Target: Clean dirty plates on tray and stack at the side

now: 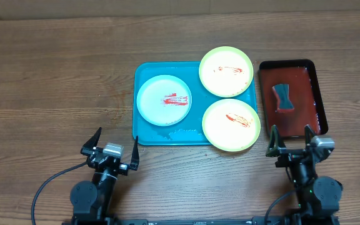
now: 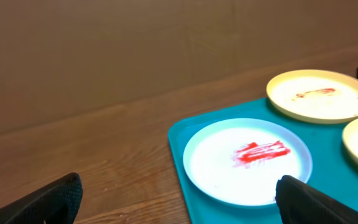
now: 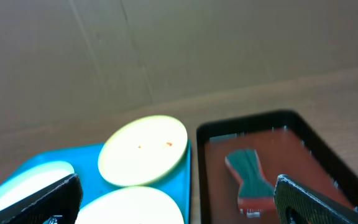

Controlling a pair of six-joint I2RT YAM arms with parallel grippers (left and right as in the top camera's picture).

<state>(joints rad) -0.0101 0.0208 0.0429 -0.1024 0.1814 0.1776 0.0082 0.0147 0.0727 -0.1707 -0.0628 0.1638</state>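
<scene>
The pale blue-white plate has the rim (image 1: 137, 98) (image 2: 184, 157) that my left gripper needs to close on, at the side farthest from the yellow-green plates.
A turquoise tray (image 1: 144, 131) lies mid-table with three sauce-smeared plates. The pale blue-white plate (image 1: 164, 100) sits on its left side and shows again in the left wrist view (image 2: 247, 160). One yellow-green plate (image 1: 225, 71) rests at the tray's far right corner, another yellow-green plate (image 1: 230, 125) at its near right corner, overhanging the rim. My left gripper (image 1: 111, 145) stands open near the table's front, short of the tray's near left corner. My right gripper (image 1: 290, 139) is open too, in front of the dark red tray. Neither holds anything.
A dark red, black-rimmed tray (image 1: 314, 81) lies right of the turquoise tray, holding a teal and red sponge (image 1: 284, 97), also seen in the right wrist view (image 3: 250, 176). Bare wooden tabletop (image 1: 55, 81) stretches to the left. A cardboard wall (image 2: 104, 50) backs the table.
</scene>
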